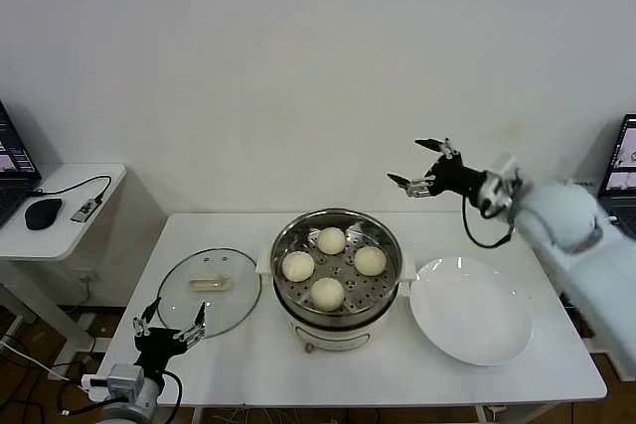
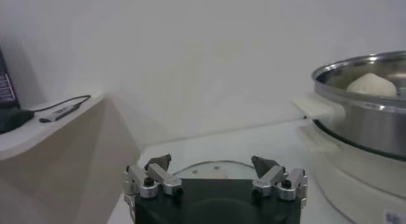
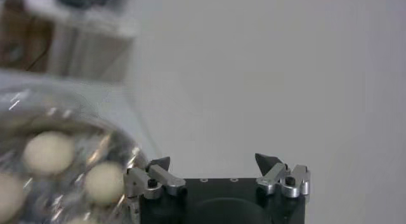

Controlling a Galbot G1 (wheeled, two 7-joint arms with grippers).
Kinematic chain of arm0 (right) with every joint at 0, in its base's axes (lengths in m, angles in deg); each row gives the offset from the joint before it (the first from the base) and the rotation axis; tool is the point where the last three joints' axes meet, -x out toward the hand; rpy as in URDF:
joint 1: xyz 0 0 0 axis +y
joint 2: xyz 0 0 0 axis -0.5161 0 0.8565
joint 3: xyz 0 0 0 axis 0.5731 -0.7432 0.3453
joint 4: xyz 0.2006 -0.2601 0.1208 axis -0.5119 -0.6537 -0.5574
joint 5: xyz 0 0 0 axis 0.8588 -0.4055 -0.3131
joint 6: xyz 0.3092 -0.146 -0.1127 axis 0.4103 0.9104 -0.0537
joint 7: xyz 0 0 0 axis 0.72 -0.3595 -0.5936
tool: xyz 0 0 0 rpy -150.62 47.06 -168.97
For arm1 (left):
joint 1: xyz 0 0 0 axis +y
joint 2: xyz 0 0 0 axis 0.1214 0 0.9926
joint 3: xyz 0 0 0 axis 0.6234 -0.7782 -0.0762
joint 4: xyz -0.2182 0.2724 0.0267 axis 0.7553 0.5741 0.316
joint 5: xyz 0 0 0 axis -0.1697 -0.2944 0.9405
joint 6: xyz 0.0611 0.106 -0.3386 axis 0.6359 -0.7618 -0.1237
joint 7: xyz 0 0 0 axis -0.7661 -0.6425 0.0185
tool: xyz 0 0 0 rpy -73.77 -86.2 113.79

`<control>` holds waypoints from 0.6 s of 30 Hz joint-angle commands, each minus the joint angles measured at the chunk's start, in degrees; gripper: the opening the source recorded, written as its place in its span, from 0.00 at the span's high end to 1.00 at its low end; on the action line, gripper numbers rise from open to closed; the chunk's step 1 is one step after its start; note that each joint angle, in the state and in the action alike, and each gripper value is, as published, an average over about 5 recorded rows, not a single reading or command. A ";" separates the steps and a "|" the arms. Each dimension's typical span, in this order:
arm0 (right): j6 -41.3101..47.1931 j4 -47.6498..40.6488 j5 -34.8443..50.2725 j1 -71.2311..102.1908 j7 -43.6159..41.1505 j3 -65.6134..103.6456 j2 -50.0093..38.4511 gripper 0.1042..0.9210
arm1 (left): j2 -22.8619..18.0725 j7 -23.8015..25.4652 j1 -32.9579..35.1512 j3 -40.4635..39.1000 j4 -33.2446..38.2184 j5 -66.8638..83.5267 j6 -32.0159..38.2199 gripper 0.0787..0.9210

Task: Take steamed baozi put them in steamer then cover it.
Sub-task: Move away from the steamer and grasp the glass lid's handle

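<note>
Next, my left gripper needs to go to the cream handle [image 1: 203,283] on top of the glass lid and close there, because the steamer needs covering.
The steel steamer [image 1: 338,303] stands at the table's middle with several cream-white baozi [image 1: 331,240] on its perforated tray. It also shows in the left wrist view [image 2: 361,105] and the right wrist view [image 3: 120,143], with a baozi [image 3: 47,152] inside. The glass lid [image 1: 209,288] lies flat on the table left of the steamer; its edge shows in the left wrist view [image 2: 212,168]. My left gripper [image 1: 170,323] is open and empty, low at the table's front left, just before the lid. My right gripper [image 1: 422,164] is open and empty, raised above the table behind and right of the steamer.
An empty white plate [image 1: 470,310] lies right of the steamer. A side table [image 1: 60,208] at the far left carries a mouse, cable and laptop. A wall rises behind the table. A second laptop shows at the far right edge.
</note>
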 commanded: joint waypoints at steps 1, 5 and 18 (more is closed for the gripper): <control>-16.48 5.55 -2.73 39.73 11.46 33.43 28.04 0.12 | -0.19 0.16 -0.58 0.35 -1.96 -1.82 1.44 0.12; -17.73 5.96 -2.60 44.42 12.13 33.75 34.42 0.12 | 0.66 0.08 -0.93 -0.09 -2.50 -6.75 3.75 0.12; -15.31 11.65 -5.54 51.31 15.67 32.03 34.28 0.12 | 6.54 -20.42 -5.51 -4.80 -18.16 -66.73 21.97 0.12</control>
